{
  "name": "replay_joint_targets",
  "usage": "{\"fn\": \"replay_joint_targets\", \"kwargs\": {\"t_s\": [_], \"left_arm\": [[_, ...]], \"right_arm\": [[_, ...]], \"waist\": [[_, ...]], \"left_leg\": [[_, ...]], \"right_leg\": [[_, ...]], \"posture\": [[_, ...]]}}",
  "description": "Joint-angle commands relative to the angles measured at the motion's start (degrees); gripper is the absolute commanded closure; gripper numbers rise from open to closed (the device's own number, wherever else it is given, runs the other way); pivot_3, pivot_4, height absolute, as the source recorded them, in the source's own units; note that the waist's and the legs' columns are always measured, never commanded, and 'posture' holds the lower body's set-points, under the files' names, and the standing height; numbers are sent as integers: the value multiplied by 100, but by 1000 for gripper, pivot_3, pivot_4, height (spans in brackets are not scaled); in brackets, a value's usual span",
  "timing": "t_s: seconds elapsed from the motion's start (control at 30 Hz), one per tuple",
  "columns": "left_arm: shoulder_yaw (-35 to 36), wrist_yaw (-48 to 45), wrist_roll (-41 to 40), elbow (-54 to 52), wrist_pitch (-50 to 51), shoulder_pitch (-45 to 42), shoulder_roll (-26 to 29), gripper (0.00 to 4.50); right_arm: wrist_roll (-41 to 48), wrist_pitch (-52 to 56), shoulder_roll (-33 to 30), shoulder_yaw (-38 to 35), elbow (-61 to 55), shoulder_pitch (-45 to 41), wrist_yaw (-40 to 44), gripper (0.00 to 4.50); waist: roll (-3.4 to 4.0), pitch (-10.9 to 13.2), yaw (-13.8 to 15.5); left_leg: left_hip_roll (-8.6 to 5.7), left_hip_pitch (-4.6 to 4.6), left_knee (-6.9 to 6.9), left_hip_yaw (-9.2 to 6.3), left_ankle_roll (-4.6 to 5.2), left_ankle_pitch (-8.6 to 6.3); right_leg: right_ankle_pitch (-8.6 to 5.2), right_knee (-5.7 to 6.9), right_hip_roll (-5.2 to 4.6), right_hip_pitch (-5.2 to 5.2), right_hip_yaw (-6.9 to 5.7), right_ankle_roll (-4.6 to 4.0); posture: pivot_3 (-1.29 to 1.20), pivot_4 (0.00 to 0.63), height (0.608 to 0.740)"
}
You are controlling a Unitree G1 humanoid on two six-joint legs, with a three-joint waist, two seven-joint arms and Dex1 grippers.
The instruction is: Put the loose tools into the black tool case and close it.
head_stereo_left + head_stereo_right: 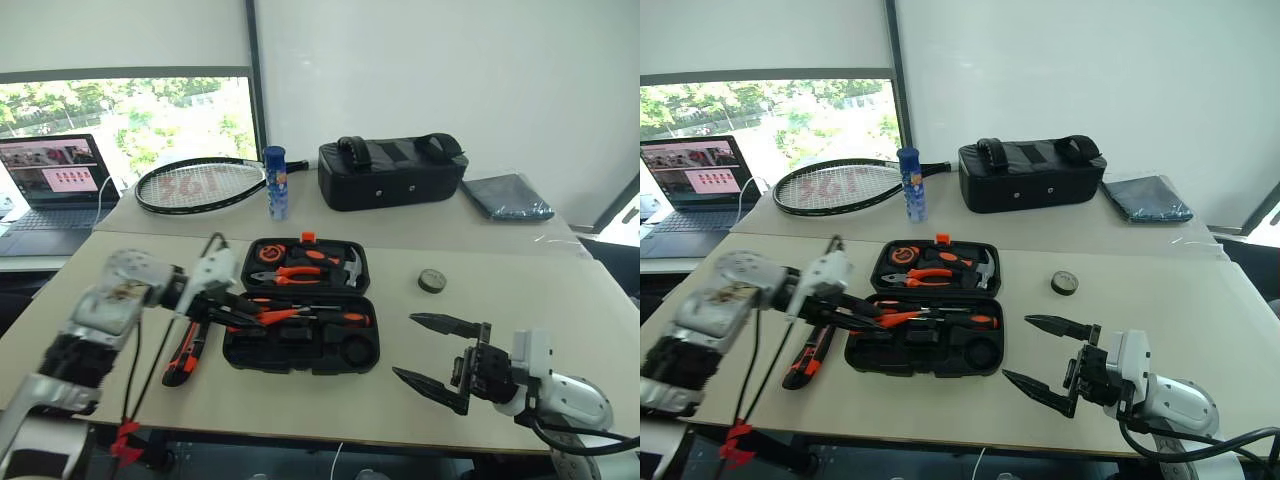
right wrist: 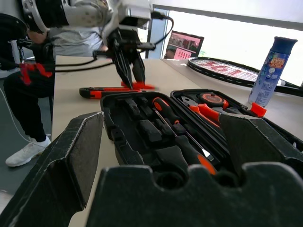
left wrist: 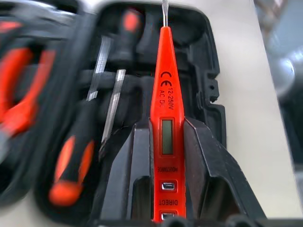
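My left gripper is holding the orange tester screwdriver and will let go of it in the case's near half point(image 1: 275, 321) point(image 3: 119, 141), next to the metal shaft of the nearer screwdriver. The tester is now held above the case's near half.
The black tool case point(image 1: 300, 366) lies open mid-table, with two orange-and-black screwdrivers point(image 3: 71, 165) resting in its slots. My left gripper point(image 1: 250, 318) is shut on the small orange tester screwdriver point(image 3: 166, 85) and holds it over the left part of the case's near half, tip pointing across the slots. On the table left of the case lies the long utility knife point(image 1: 185, 355). A small black tape roll point(image 1: 432, 281) sits to the right of the case. Near the front right edge, my right gripper point(image 1: 404, 346) is open and empty, pointing toward the case.
The case lid holds orange-handled pliers point(image 1: 292, 272), a hammer and a round tape measure. On the rear table are a black fabric bag point(image 1: 392, 172), a racket point(image 1: 200, 185), a blue can point(image 1: 276, 183) and a grey pouch point(image 1: 507, 196); a laptop point(image 1: 50, 190) is on a separate white surface to the left.
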Motion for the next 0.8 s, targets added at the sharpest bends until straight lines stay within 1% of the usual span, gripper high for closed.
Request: {"fn": "replay_joint_targets", "kwargs": {"t_s": [0.03,0.17,0.37,0.47,0.6,0.8], "left_arm": [[-246,251,607,456,-377,-412,-165,4060],[-442,217,957,752,-584,-536,-227,4060],[-503,9,1072,895,-717,-584,-277,4060],[-546,25,1175,962,-670,-613,-323,4060],[-670,66,1514,1082,-737,-641,-273,4060],[-692,157,1677,1076,-582,-641,-320,4060]], "right_arm": [[107,67,-21,-84,-411,99,-173,0],[70,72,6,-81,-549,250,-290,0],[34,50,23,-78,-619,345,-427,0],[13,45,32,-51,-626,338,-462,0],[-9,33,33,-15,-623,316,-507,0],[-44,7,45,54,-589,281,-529,0]], "waist": [[0,0,-26],[0,0,-61],[0,0,-69],[0,0,-71],[0,0,-74],[1,0,-88]], "left_leg": [[0,-1,0,-1,1,0],[-1,-3,0,-4,1,0],[0,-13,10,-6,1,0],[0,-14,12,-7,1,0],[0,-13,13,-8,1,0],[0,-6,14,-8,2,0]], "right_leg": [[0,1,0,-1,0,0],[0,0,0,-2,-2,0],[1,1,-1,-4,-4,2],[1,1,-1,-4,-4,3],[2,2,0,-4,-5,3],[2,8,0,2,-4,3]], "posture": [[0,150,740],[0,150,740],[0,150,740],[0,150,740],[0,150,740],[0,150,740]]}}
